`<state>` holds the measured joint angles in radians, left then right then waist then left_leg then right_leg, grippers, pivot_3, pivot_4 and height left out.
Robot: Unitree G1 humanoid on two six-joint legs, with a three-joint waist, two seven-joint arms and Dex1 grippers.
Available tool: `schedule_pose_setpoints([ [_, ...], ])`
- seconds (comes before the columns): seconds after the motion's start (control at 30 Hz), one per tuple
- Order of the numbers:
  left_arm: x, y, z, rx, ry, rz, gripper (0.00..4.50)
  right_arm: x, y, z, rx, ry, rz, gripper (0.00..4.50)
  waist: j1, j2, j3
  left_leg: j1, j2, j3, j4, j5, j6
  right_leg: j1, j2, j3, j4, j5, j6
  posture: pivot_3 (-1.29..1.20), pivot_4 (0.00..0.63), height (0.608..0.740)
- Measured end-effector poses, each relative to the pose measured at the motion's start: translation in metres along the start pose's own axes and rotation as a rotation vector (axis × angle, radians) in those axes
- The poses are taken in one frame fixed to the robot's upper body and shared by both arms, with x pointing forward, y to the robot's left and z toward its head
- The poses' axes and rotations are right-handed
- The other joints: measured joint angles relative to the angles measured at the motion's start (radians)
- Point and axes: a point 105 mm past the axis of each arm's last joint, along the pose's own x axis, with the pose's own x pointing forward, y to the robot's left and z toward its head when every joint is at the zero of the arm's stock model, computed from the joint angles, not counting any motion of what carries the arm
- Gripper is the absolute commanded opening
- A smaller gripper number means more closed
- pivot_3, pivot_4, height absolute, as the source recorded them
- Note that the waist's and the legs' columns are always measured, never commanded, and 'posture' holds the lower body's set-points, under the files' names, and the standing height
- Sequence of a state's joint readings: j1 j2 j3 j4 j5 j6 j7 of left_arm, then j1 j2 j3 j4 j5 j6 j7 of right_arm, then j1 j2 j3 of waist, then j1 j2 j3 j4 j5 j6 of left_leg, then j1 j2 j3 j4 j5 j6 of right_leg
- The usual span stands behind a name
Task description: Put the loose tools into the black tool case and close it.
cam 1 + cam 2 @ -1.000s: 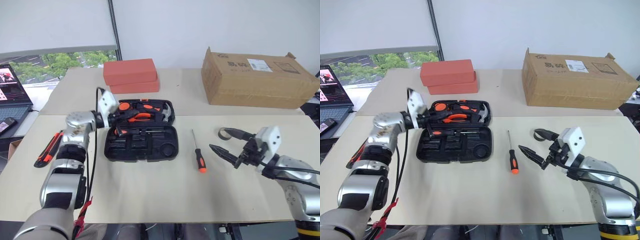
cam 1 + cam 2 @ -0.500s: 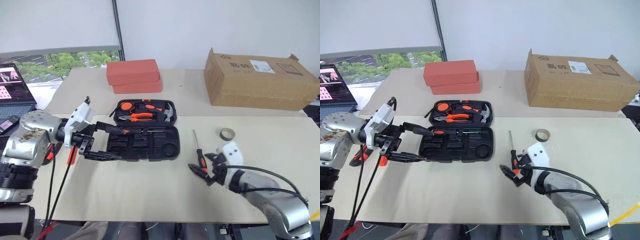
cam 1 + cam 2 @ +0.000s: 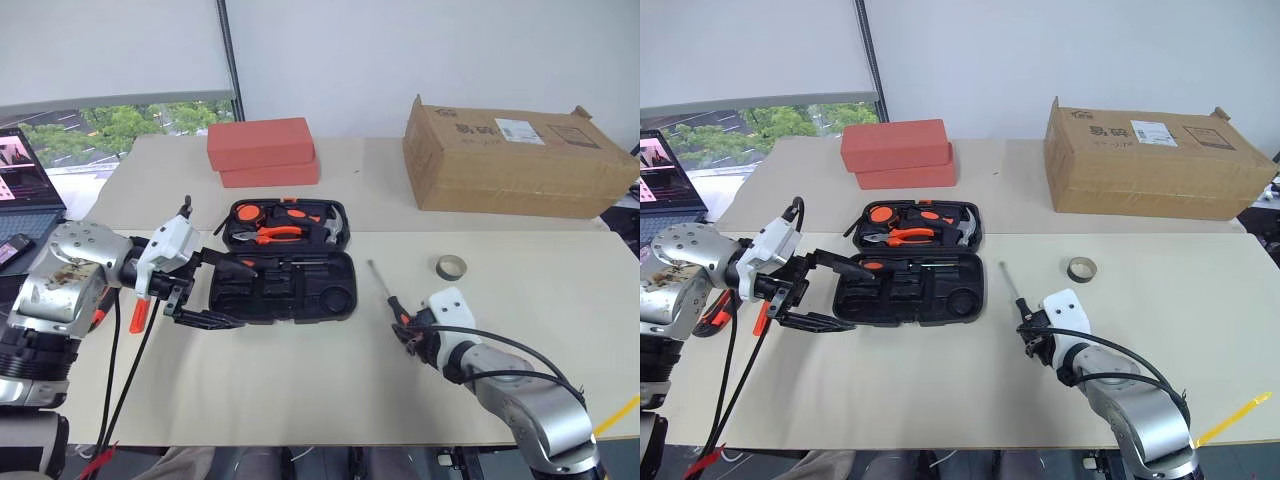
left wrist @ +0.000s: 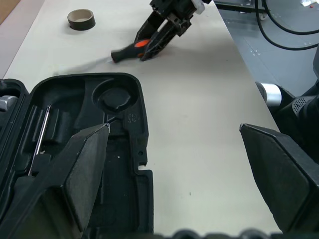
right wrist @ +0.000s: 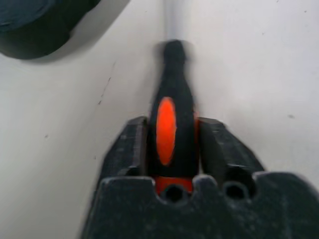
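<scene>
The right gripper should release the screwdriver in the tool case's near half (image 3: 305, 270), beside the other screwdriver's shaft.
The black tool case (image 3: 283, 290) lies open on the table, with pliers and a hammer in its far half and one screwdriver (image 3: 240, 266) in its near half. My left gripper (image 3: 240, 295) stands open at the case's left end, its fingers (image 4: 84, 164) spread wide with nothing between them. My right gripper (image 3: 408, 328) is shut on the orange-and-black handle of a screwdriver (image 5: 167, 124), whose shaft (image 3: 383, 288) points toward the case. A grey tape roll (image 3: 451, 267) lies beyond it. The utility knife (image 3: 716, 312) is partly hidden behind my left arm.
Two stacked red boxes (image 3: 262, 150) sit behind the case. A cardboard box (image 3: 515, 155) stands at the far right. A laptop (image 3: 25, 175) and a phone (image 3: 12, 248) are off the table's left edge.
My left gripper has opened and drawn back out of the case toward its left end. My right gripper came down to the screwdriver and shut on its handle, turning it slightly.
</scene>
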<state>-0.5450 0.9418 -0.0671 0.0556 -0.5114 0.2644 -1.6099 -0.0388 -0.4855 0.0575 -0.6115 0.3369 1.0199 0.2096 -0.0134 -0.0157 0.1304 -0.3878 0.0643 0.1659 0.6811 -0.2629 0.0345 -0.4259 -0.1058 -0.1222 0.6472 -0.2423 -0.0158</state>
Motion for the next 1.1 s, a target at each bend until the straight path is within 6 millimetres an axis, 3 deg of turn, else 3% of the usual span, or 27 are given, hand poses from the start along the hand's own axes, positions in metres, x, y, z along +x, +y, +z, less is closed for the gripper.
schedule_pose_setpoints([
  [0.1, -0.005, 0.002, 0.002, -0.001, -0.011, 0.035, 4.5, 0.002, -0.013, 0.009, -0.031, -0.019, -0.018, 1.01, -0.002, 0.0, 0.0, 0.0, 0.0, 0.001, 0.0, 0.0, 0.0, -0.001, 0.0, 0.0, 0.0, 0.0, 0.0, 0.0, 0.15, 0.711],
  [0.27, -0.019, -0.001, -0.005, -0.08, -0.05, 0.15, 4.5, 0.003, -0.04, 0.065, -0.152, -0.206, -0.004, 1.01, -0.009, 0.0, 0.001, 0.0, 0.0, 0.001, -0.001, 0.0, -0.001, -0.002, 0.001, 0.001, 0.0, 0.0, 0.0, 0.0, 0.15, 0.711],
  [0.4, -0.038, -0.011, -0.023, -0.178, -0.034, 0.314, 4.5, 0.012, -0.022, 0.114, -0.377, -0.399, 0.257, 1.01, -0.019, -0.001, 0.003, 0.001, 0.002, 0.001, -0.002, 0.001, -0.001, -0.001, 0.002, 0.001, 0.0, 0.0, 0.0, 0.0, 0.15, 0.711],
  [0.73, -0.05, -0.049, -0.032, -0.301, -0.082, 0.532, 4.5, 0.061, 0.026, 0.122, -0.668, -0.415, 0.823, 1.01, -0.02, 0.0, 0.006, 0.001, 0.001, 0.002, -0.002, 0.003, -0.005, 0.0, -0.001, -0.001, 0.0, 0.004, -0.008, 0.0, 0.15, 0.711],
  [0.93, -0.052, -0.055, -0.027, -0.303, -0.09, 0.581, 4.5, 0.085, 0.04, 0.119, -0.714, -0.359, 0.892, 1.01, -0.02, 0.0, 0.006, 0.002, 0.001, 0.002, -0.002, 0.003, -0.006, 0.001, -0.002, -0.001, 0.001, 0.005, -0.008, 0.0, 0.15, 0.711],
  [1.1, -0.055, -0.054, -0.022, -0.292, -0.107, 0.605, 4.5, 0.096, 0.04, 0.112, -0.768, -0.315, 0.882, 1.01, -0.026, 0.0, 0.006, 0.002, 0.001, 0.002, -0.002, 0.004, -0.006, 0.0, -0.002, -0.001, 0.001, 0.005, -0.008, 0.0, 0.15, 0.711],
])
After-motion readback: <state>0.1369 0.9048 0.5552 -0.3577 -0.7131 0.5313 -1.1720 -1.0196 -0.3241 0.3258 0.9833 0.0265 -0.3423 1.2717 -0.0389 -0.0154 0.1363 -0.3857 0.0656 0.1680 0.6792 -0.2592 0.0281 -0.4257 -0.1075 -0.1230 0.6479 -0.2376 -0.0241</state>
